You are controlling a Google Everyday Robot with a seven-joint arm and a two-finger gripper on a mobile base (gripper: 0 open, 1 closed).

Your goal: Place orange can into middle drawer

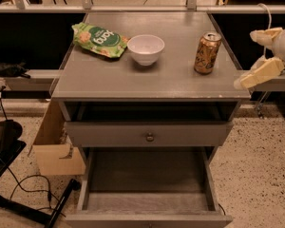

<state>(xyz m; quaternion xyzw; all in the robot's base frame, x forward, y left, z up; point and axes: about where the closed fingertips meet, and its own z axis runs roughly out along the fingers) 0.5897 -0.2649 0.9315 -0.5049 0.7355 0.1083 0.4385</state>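
The robot's gripper will next go to the orange can's middle [207,55], halfway between the can's top and bottom, and close there.
The orange can [207,52] stands upright on the right side of the grey cabinet top [147,80]. My gripper [245,60] hangs off the cabinet's right edge, just right of the can and apart from it. Its two cream fingers [259,73] are spread open with nothing between them. The middle drawer [147,177] is pulled out below, at the bottom of the view, and its plain grey floor is bare.
A white bowl [145,48] and a green snack bag [99,40] lie on the cabinet top left of the can. A drawer with a small round knob [149,137] sits shut above the open one. A cardboard box [57,148] and cables lie on the floor at the left.
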